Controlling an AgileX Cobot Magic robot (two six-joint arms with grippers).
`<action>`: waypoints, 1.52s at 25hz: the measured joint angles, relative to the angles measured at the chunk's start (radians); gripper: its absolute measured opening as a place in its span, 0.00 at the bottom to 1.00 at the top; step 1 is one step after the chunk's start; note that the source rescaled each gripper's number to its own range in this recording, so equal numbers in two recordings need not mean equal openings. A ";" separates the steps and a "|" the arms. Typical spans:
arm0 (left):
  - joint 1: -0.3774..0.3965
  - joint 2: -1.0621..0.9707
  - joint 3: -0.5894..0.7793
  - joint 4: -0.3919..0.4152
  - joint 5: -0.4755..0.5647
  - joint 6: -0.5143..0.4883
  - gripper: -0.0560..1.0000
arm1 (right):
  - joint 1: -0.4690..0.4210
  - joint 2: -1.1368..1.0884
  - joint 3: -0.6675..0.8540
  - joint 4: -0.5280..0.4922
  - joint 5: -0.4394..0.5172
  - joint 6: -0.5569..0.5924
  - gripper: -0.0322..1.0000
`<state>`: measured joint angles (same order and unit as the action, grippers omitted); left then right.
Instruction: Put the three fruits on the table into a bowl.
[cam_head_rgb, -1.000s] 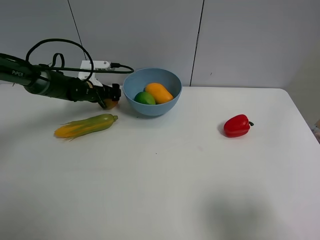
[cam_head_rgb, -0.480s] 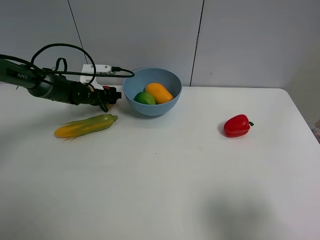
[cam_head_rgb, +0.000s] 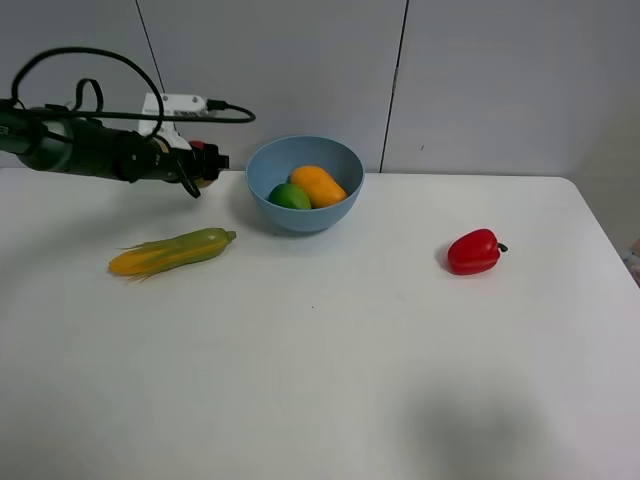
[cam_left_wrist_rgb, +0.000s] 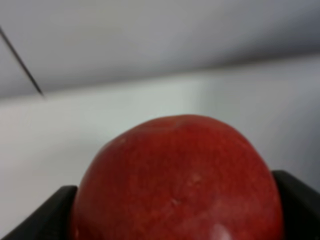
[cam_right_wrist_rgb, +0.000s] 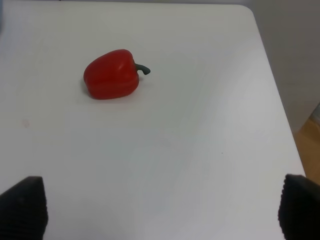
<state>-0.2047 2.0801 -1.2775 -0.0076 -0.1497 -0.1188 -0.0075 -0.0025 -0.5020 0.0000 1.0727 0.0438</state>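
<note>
The robot's left gripper needs to release the red pomegranate-like fruit in the light-blue bowl (cam_head_rgb: 328, 192) next to the green lime-like fruit.
The light-blue bowl (cam_head_rgb: 262, 196) stands at the back of the white table (cam_head_rgb: 330, 360). The orange-yellow mango (cam_head_rgb: 318, 185) and the green lime-like fruit (cam_head_rgb: 289, 196) lie inside it. My left gripper (cam_head_rgb: 210, 163) hangs in the air just left of the bowl, at about rim height, shut on the small red pomegranate-like fruit (cam_head_rgb: 206, 177). In the left wrist view the red fruit (cam_left_wrist_rgb: 175, 175) fills the space between the dark fingers (cam_left_wrist_rgb: 47, 212). My right gripper (cam_right_wrist_rgb: 161, 210) is open and empty above the table's right part. It is out of the exterior view.
A yellow-green corn cob (cam_head_rgb: 172, 251) lies on the table below the left arm. A red bell pepper (cam_head_rgb: 473, 251) sits at the right, also in the right wrist view (cam_right_wrist_rgb: 111, 74). The table's right edge (cam_right_wrist_rgb: 272, 90) is near it.
My left gripper has risen from the tabletop beside the bowl, carrying the red fruit up and slightly left. The bowl, corn and pepper have not moved.
</note>
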 joint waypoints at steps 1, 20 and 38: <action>0.001 -0.036 0.000 0.000 0.004 0.000 0.07 | 0.000 0.000 0.000 0.000 0.000 0.000 0.77; -0.348 0.021 -0.142 -0.067 0.050 0.000 0.07 | 0.000 0.000 0.000 0.000 0.000 0.000 0.77; -0.319 -0.241 -0.159 -0.067 0.230 0.000 0.85 | 0.000 0.000 0.000 0.000 0.000 0.000 0.77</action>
<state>-0.5237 1.8394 -1.4361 -0.0741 0.0801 -0.1185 -0.0075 -0.0025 -0.5020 0.0000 1.0727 0.0438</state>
